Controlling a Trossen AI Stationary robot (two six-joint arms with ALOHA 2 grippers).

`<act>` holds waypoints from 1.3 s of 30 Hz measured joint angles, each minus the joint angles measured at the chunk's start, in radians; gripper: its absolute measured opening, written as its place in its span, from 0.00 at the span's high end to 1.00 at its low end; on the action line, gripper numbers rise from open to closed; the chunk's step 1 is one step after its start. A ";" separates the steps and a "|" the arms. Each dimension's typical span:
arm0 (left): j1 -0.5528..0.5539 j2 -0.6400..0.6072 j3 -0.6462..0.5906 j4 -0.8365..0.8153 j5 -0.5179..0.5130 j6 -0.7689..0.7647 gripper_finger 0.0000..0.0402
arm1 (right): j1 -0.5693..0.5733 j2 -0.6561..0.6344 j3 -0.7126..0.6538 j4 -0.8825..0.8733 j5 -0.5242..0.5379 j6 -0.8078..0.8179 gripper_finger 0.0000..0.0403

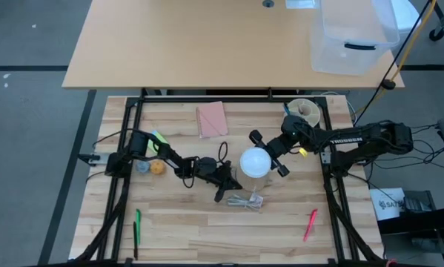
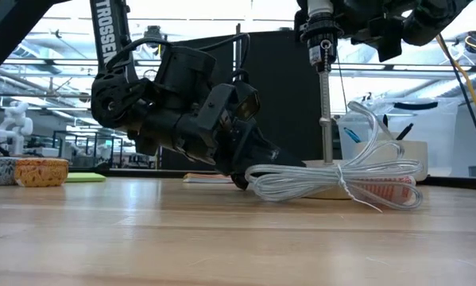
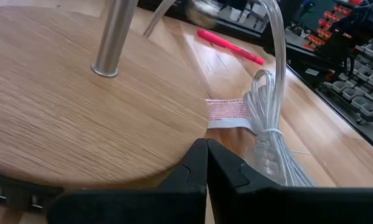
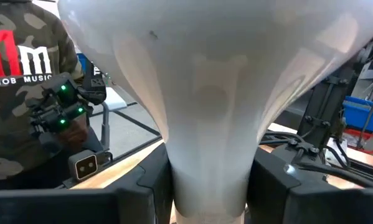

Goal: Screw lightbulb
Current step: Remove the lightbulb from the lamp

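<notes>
I should open my left gripper's shut fingers at the wooden disc's rim, away from the metal pole, and grip the pole's lower end (image 3: 107,62).
The white lightbulb (image 1: 255,162) hangs dome up over the lamp stand, with my right gripper (image 1: 268,154) shut on it. It fills the right wrist view (image 4: 205,74). The stand is a round wooden disc (image 3: 61,106) with a metal pole (image 2: 327,103) that carries a black socket (image 2: 321,32) at its top. A bundled clear cord (image 2: 333,179) lies against the disc. My left gripper (image 3: 206,168) is shut, with its tips at the disc's rim. In the low view the bulb is out of the picture. My left gripper has its shut fingertips (image 3: 198,163) against the wooden disc's rim (image 3: 174,158), beside the cord bundle. It comes from the table's left, slanting down. The disc lies flat on the table. My right gripper pinches the bulb's narrow neck (image 4: 208,168) between its two fingers (image 4: 150,186). The fingers come level from the table's right. The bulb is upright and clear of the table, with its dome above the fingers.
A pink pad (image 1: 212,119) and a white pot with pens (image 1: 305,110) lie toward the far edge. An orange round block (image 1: 157,167) sits by the left arm. A green pen (image 1: 138,226) and a red pen (image 1: 309,222) lie near the front. A person (image 4: 24,93) stands beyond the table.
</notes>
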 joint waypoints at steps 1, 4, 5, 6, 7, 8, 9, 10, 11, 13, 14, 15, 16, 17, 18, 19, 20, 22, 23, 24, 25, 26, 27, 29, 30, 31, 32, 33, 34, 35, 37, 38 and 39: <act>-0.002 0.001 -0.001 0.014 -0.002 0.000 1.00 | 0.000 0.002 0.000 0.001 0.001 0.003 0.65; -0.002 -0.009 -0.002 0.026 -0.006 -0.002 1.00 | 0.000 0.005 0.001 0.003 0.004 0.012 0.64; -0.002 -0.009 -0.002 0.028 -0.008 -0.001 1.00 | 0.000 0.005 0.001 0.003 0.005 0.013 0.64; -0.002 -0.018 -0.002 0.037 -0.009 0.003 1.00 | 0.000 0.005 0.001 0.006 0.005 0.014 0.65; -0.002 -0.023 -0.001 0.041 -0.013 0.011 1.00 | 0.000 0.006 0.001 0.013 0.006 0.017 0.65; -0.002 -0.024 0.002 0.045 -0.024 0.016 1.00 | -0.002 0.006 0.001 0.018 0.009 0.020 0.65; -0.001 -0.027 0.003 0.063 -0.038 0.027 1.00 | -0.005 0.006 0.001 0.020 0.017 0.025 0.65; 0.000 -0.032 0.004 0.069 -0.050 0.030 1.00 | -0.005 0.006 0.001 0.021 0.028 0.027 0.65; 0.001 -0.034 0.007 0.070 -0.063 0.036 1.00 | -0.008 0.006 0.001 0.020 0.033 0.028 0.65; 0.002 -0.038 0.018 0.069 -0.080 0.060 1.00 | -0.014 0.006 0.001 0.021 0.035 0.028 0.65; 0.003 -0.040 0.022 0.068 -0.081 0.067 1.00 | -0.016 0.006 0.001 0.021 0.034 0.029 0.65; 0.004 -0.040 0.025 0.071 -0.081 0.072 1.00 | -0.019 0.006 0.001 0.021 0.032 0.029 0.65; 0.005 -0.040 0.027 0.073 -0.080 0.075 1.00 | -0.019 0.006 0.001 0.021 0.032 0.029 0.65; 0.005 -0.040 0.027 0.078 -0.079 0.076 1.00 | -0.020 0.006 0.001 0.021 0.033 0.030 0.65; 0.006 -0.042 0.028 0.084 -0.078 0.075 1.00 | -0.020 0.006 0.001 0.021 0.033 0.030 0.65; 0.008 -0.042 0.030 0.088 -0.076 0.071 1.00 | -0.020 0.006 0.001 0.022 0.033 0.030 0.65; 0.008 -0.043 0.030 0.091 -0.069 0.066 1.00 | -0.019 0.006 0.001 0.022 0.033 0.029 0.65; 0.009 -0.046 0.030 0.094 -0.046 0.046 1.00 | -0.024 0.006 0.001 0.024 0.033 0.033 0.65; 0.011 -0.048 0.030 0.093 -0.029 0.036 1.00 | -0.026 0.006 0.001 0.024 0.033 0.038 0.65; 0.014 -0.050 0.030 0.097 -0.009 0.024 1.00 | -0.032 0.006 0.001 0.024 0.033 0.042 0.65; 0.017 -0.058 0.030 0.096 0.017 0.012 1.00 | -0.038 0.006 0.001 0.025 0.033 0.047 0.65; 0.022 -0.066 0.029 0.095 0.038 0.003 1.00 | -0.043 0.006 0.001 0.025 0.033 0.053 0.65; 0.028 -0.074 0.028 0.100 0.049 -0.001 1.00 | -0.047 0.006 0.001 0.024 0.032 0.056 0.65; 0.038 -0.098 0.028 0.097 0.063 0.002 1.00 | -0.052 0.006 0.001 0.024 0.032 0.059 0.65; 0.043 -0.112 0.028 0.098 0.063 0.009 1.00 | -0.053 0.006 0.001 0.023 0.032 0.059 0.65; 0.047 -0.124 0.029 0.101 0.058 0.024 1.00 | -0.055 0.006 0.001 0.024 0.032 0.059 0.65; 0.050 -0.133 0.029 0.110 0.040 0.039 1.00 | -0.056 0.006 0.001 0.025 0.032 0.059 0.65; 0.052 -0.141 0.030 0.105 0.009 0.058 1.00 | -0.056 0.006 0.001 0.028 0.032 0.059 0.65; 0.052 -0.142 0.032 0.105 -0.028 0.079 1.00 | -0.056 0.006 0.001 0.032 0.032 0.059 0.65; 0.052 -0.142 0.035 0.102 -0.066 0.103 1.00 | -0.056 0.006 0.001 0.036 0.032 0.059 0.65; 0.047 -0.141 0.045 0.064 -0.142 0.151 1.00 | -0.057 0.006 0.001 0.044 0.032 0.058 0.65; 0.043 -0.141 0.058 0.034 -0.184 0.177 1.00 | -0.057 0.006 0.001 0.047 0.033 0.057 0.65; 0.039 -0.141 0.071 0.004 -0.212 0.203 1.00 | -0.058 0.006 0.001 0.048 0.033 0.056 0.65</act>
